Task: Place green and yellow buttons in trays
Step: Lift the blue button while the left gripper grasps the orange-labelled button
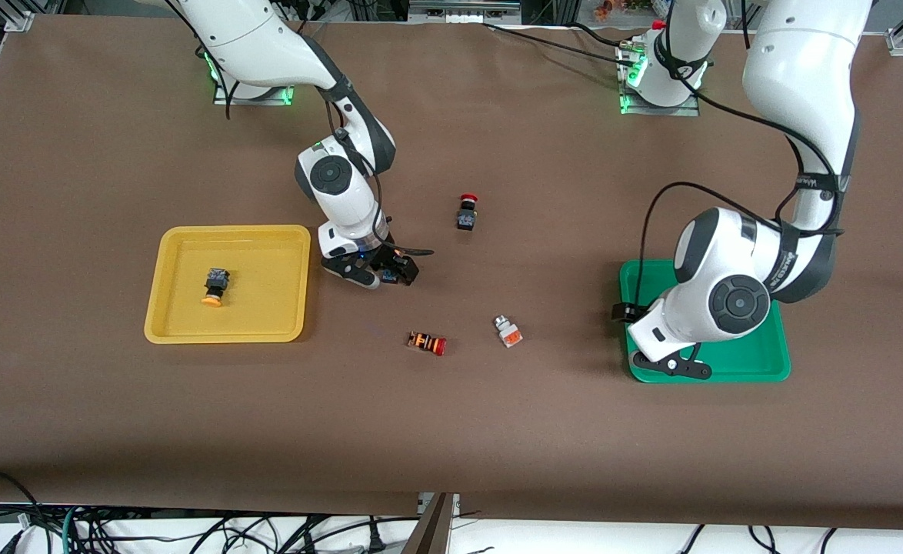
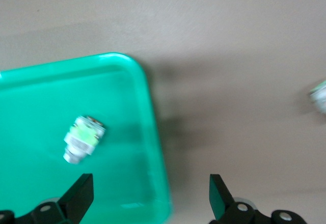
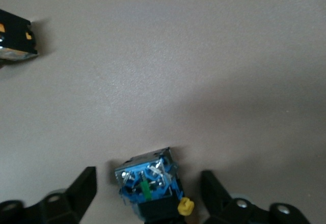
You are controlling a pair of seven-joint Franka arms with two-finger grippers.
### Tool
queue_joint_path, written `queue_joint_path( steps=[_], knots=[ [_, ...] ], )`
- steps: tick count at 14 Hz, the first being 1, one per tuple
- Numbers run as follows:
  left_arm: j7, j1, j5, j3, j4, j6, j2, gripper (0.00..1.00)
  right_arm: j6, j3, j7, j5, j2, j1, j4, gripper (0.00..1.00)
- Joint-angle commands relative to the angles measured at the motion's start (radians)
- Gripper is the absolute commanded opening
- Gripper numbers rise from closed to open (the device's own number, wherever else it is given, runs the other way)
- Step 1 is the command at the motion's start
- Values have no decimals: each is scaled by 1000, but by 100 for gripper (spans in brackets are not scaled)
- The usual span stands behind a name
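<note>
Next, I move my left gripper to the round silver end (image 1: 501, 322) of the silver-white button with an orange side and close it there.
My right gripper (image 1: 378, 274) is low over the table beside the yellow tray (image 1: 171, 308). It is open, with a black-bodied button (image 3: 150, 188) with a blue back and a yellow part between its fingers (image 3: 84, 189), untouched. Another black button with a yellow-orange cap (image 1: 214, 287) lies in the yellow tray. My left gripper (image 1: 671, 366) is open and empty over the green tray (image 1: 759, 358), astride its rim (image 2: 153, 132). A silver-white button with a green face (image 2: 84, 137) lies in that tray. A silver-white button with an orange face (image 1: 508, 331) lies on the table between the trays.
A black switch with a red mushroom cap (image 1: 467, 211) lies on its side mid-table, farther from the front camera. An orange-striped switch with a red cap (image 1: 427, 342) lies nearer to the camera, beside the orange-faced button. It also shows in the right wrist view (image 3: 15, 35).
</note>
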Motion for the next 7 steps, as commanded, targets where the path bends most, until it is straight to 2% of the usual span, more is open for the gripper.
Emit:
queue_joint_path(
  steps=[1, 2, 3, 5, 7],
  knots=[
    [-335, -90, -26, 8, 121, -34, 77, 100, 9, -6, 1, 4, 11, 10, 15, 22],
    [-454, -119, -28, 8, 152, -30, 109, 100, 9, -6, -8, 1, 11, 10, 15, 6],
    [-558, -151, -28, 8, 184, -13, 142, 100, 9, -6, -26, 1, 9, 10, 15, 0],
    [-756, -196, -40, 6, 244, 53, 212, 100, -5, -14, -60, 1, -21, 7, 14, 0],
    [-866, -210, -93, 6, 255, 142, 249, 100, -124, -44, -107, 1, -77, 2, 21, 0]
  ],
)
